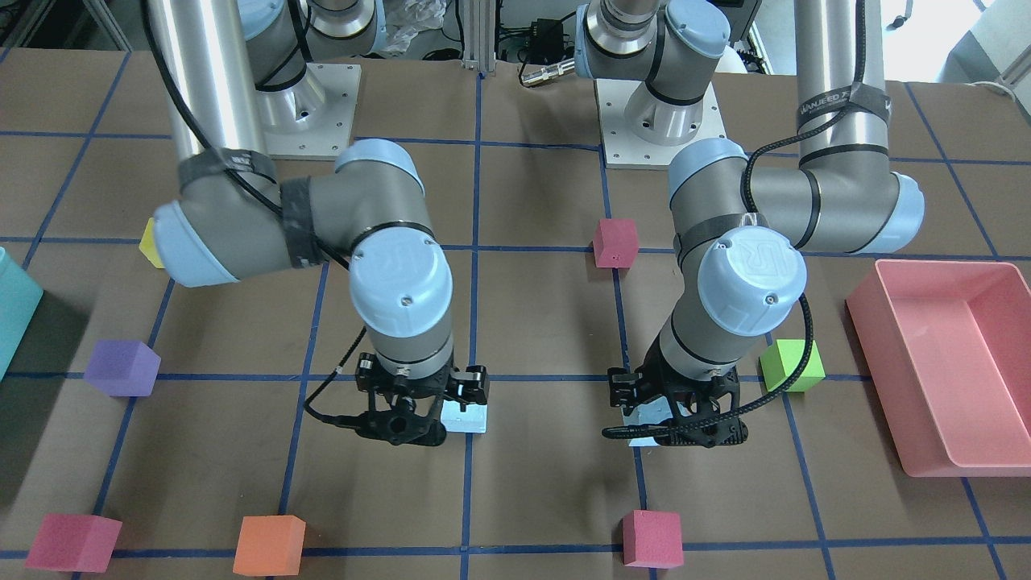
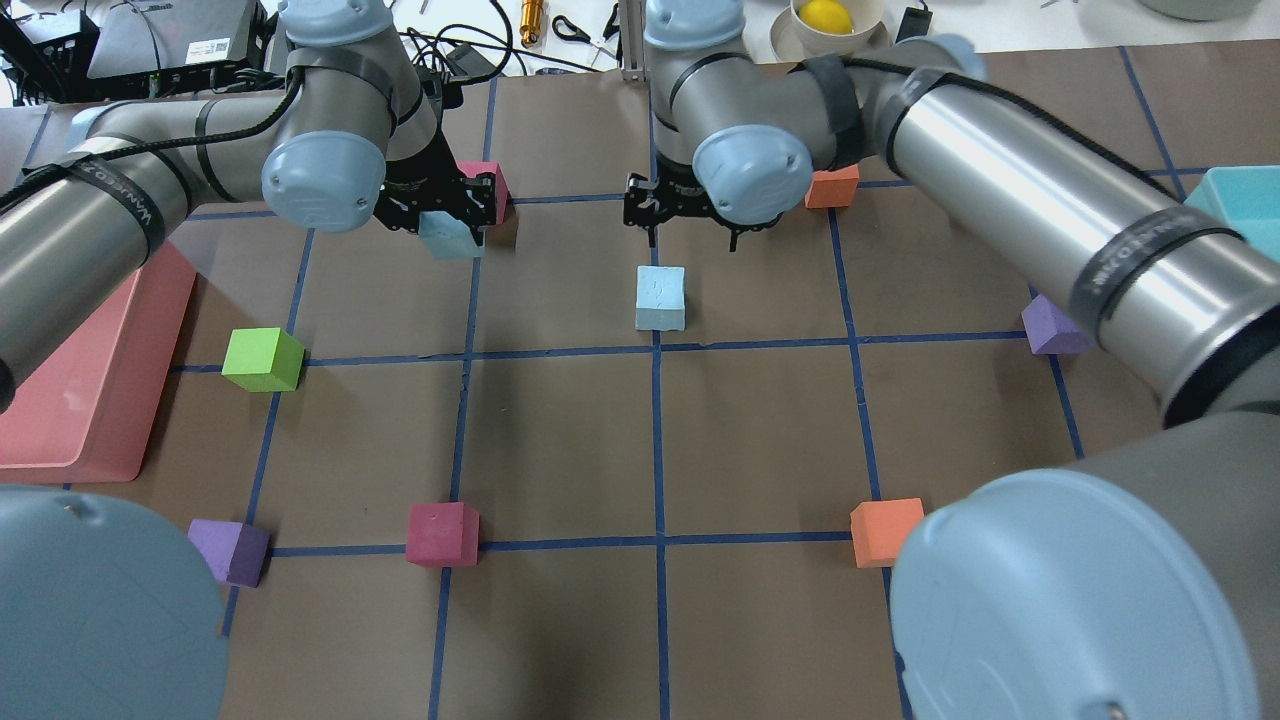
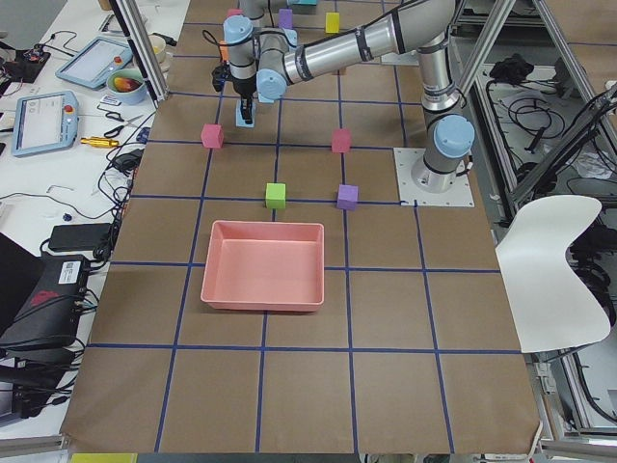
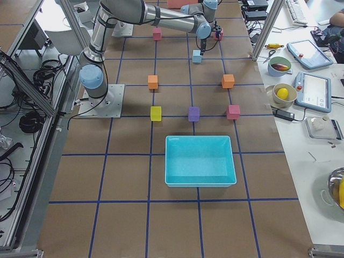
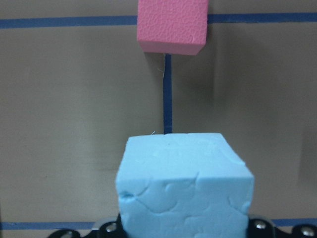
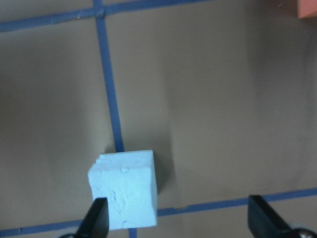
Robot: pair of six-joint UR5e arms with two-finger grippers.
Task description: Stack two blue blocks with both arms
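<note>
The pale blue block in my left gripper will be let go by me on top of the second pale blue block [image 1: 459, 383] by the grid line.
My left gripper [image 2: 447, 215] is shut on one pale blue block [image 2: 450, 237] and holds it above the table. In the left wrist view this block [image 5: 183, 186] fills the lower middle. My right gripper [image 2: 692, 236] is open and empty, raised above the table. The second pale blue block [image 2: 660, 298] rests on the table by a blue grid line. In the right wrist view it [image 6: 126, 193] lies below, close to the left finger [image 6: 96, 220] and off centre between the open fingers. In the front view it [image 1: 467, 417] sits beside my right gripper [image 1: 407, 423].
A red cube [image 2: 490, 185] lies just beyond the held block. An orange cube [image 2: 832, 187] lies by the right wrist. A pink tray [image 2: 90, 400] is at the left, a teal bin [image 2: 1240, 200] at the right. Green [image 2: 262, 358], purple [image 2: 1050, 328], red [image 2: 442, 533] and orange [image 2: 884, 531] cubes are scattered around.
</note>
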